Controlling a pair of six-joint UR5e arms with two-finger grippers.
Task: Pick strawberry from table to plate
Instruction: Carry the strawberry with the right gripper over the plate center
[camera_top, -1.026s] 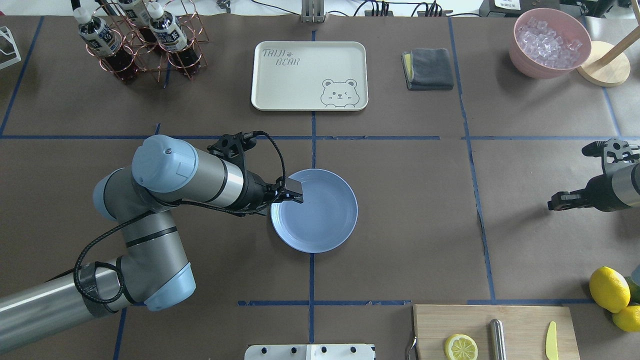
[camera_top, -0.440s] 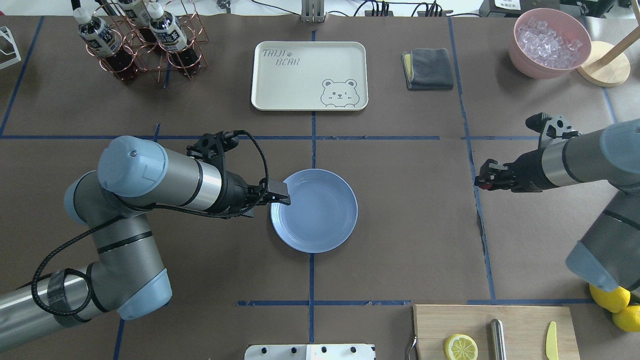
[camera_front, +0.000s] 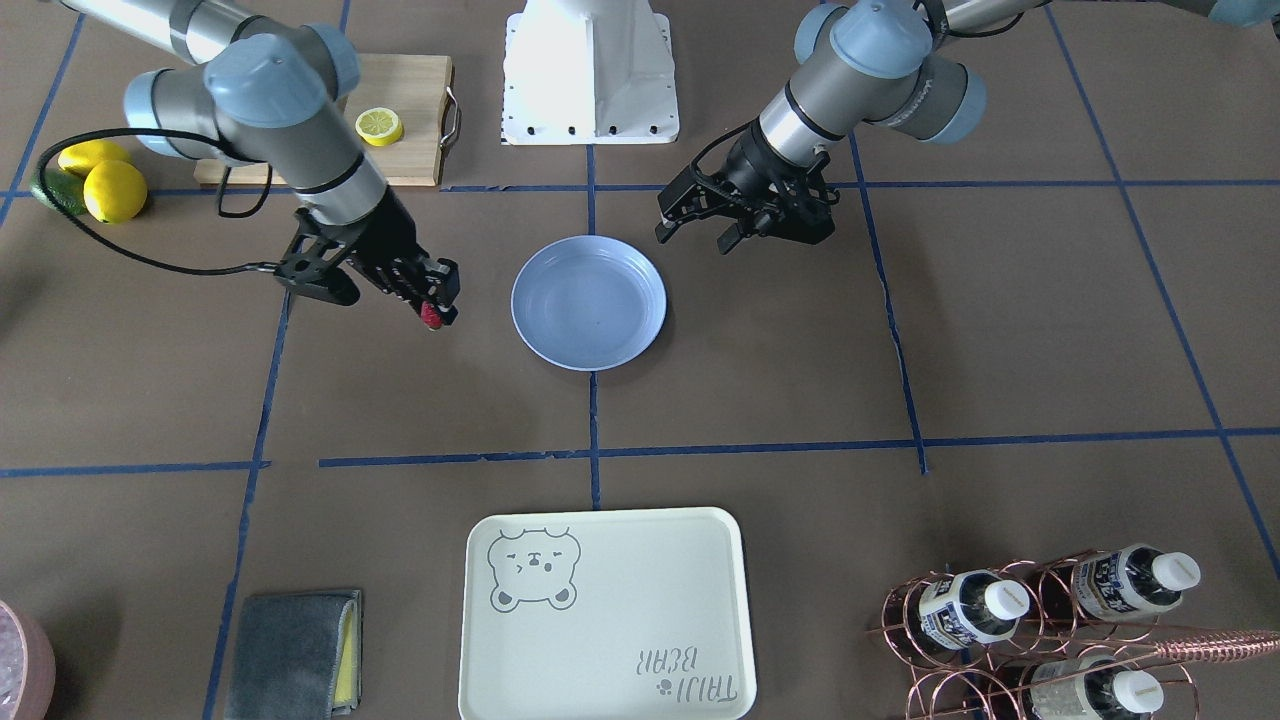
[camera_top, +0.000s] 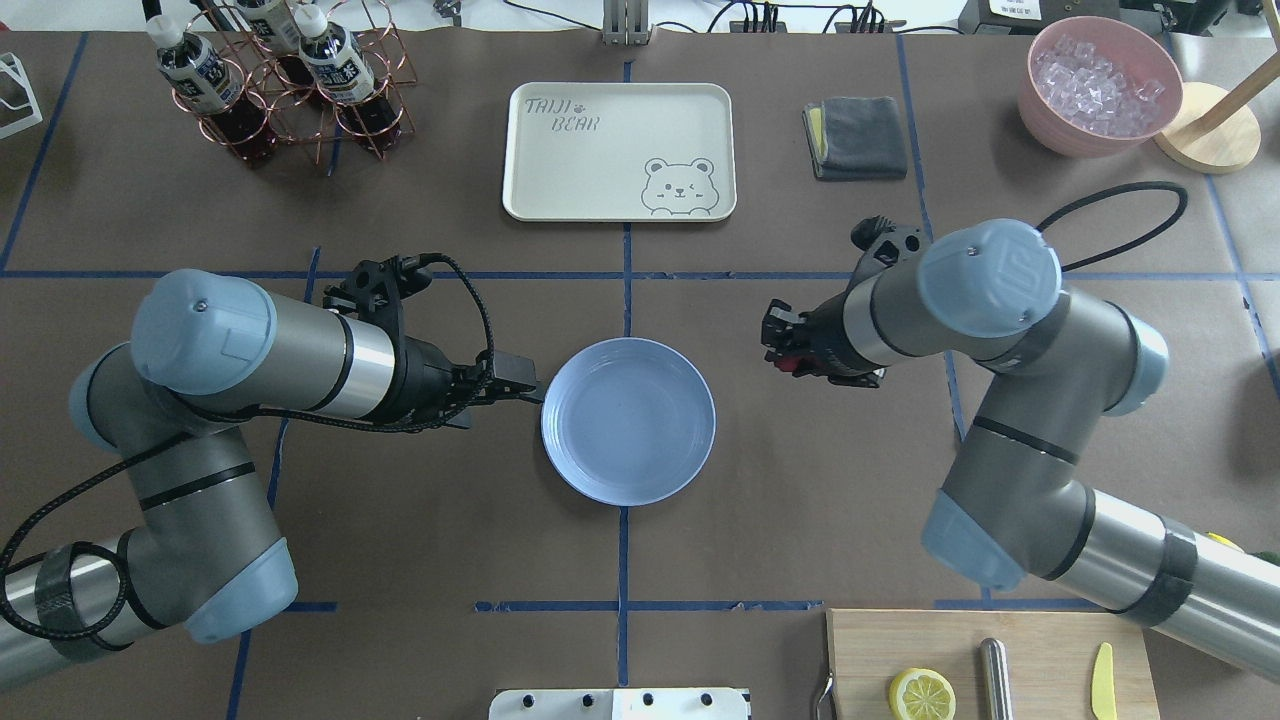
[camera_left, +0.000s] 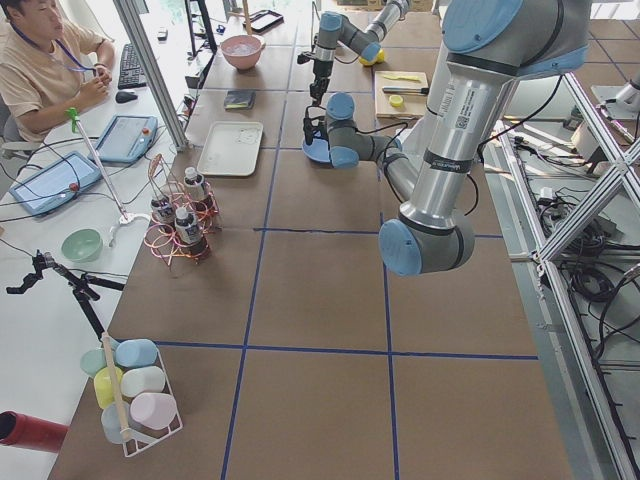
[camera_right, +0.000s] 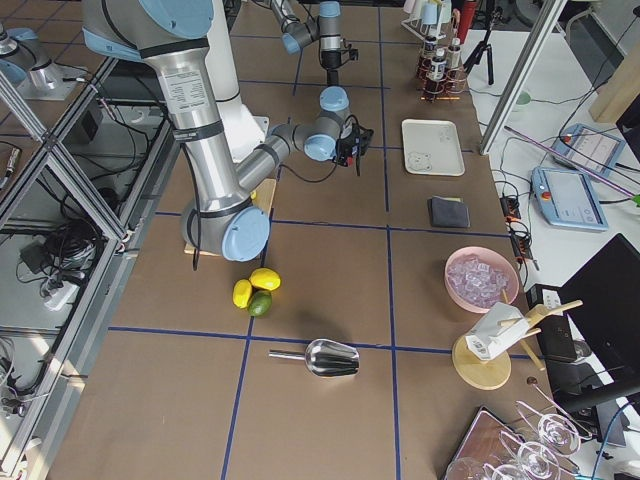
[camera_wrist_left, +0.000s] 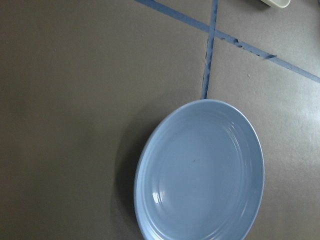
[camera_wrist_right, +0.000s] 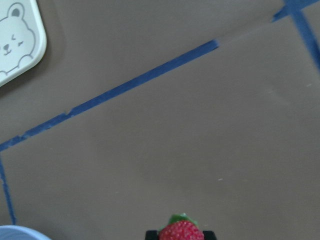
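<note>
Next, my right gripper sets the strawberry free so that it rests on the middle of the light-blue plate (camera_front: 582, 311).
The strawberry (camera_front: 432, 316), small and red with a green cap, hangs between the fingertips of my right gripper (camera_front: 436, 308), which is shut on it above the table (camera_top: 800, 480). In the right wrist view the strawberry (camera_wrist_right: 181, 231) shows at the bottom edge. From overhead, the right gripper (camera_top: 774, 346) is a short way right of the light-blue plate (camera_top: 628, 470), which holds nothing. My left gripper (camera_top: 522, 386) stands open just off the plate's left rim, empty. The left wrist view looks down on the plate (camera_wrist_left: 200, 170).
At the far side lie a cream bear tray (camera_top: 618, 150), a copper bottle rack (camera_top: 280, 80), a grey cloth (camera_top: 855, 137) and a pink bowl of ice (camera_top: 1100, 85). A cutting board (camera_top: 1040, 640) with a lemon slice lies near the robot's base, with lemons (camera_front: 100, 180) beside it.
My left gripper has drawn back leftward off the plate. My right arm has swung in from the right edge toward the plate, carrying the strawberry.
</note>
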